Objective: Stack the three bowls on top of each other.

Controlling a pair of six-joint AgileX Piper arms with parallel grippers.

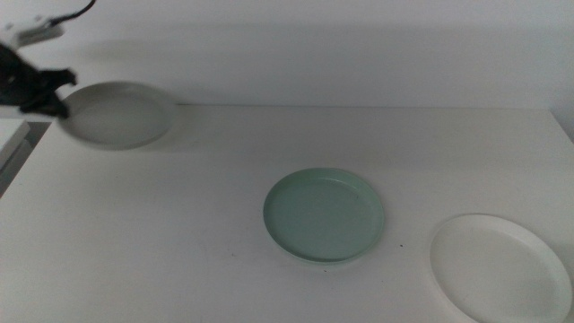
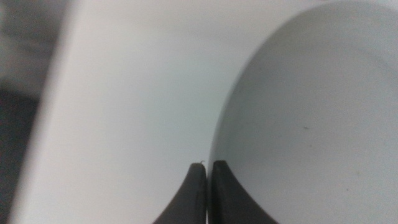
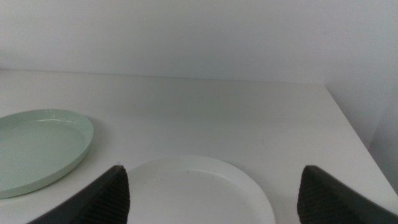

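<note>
Next, my left gripper releases the light grey plate so that it sits inside the mint green plate (image 1: 324, 215) at the centre of the table.
The light grey plate (image 1: 117, 115) is at the table's far left, its left rim pinched between the shut jaws of my left gripper (image 1: 61, 100). It looks raised a little, with a shadow on its right. The left wrist view shows the gripper (image 2: 207, 165) closed on the plate's rim. The mint green plate (image 1: 325, 215) rests at the table's centre. The white plate (image 1: 499, 266) rests at the front right. My right gripper (image 3: 212, 173) is open and empty, just short of the white plate (image 3: 199, 193), with the green plate (image 3: 37, 146) beside it. That gripper is out of the middle view.
The white table (image 1: 179, 233) carries only the plates. Its left edge (image 1: 18, 170) runs close to the grey plate, and its right edge (image 1: 563, 126) lies past the white plate. A plain wall stands behind.
</note>
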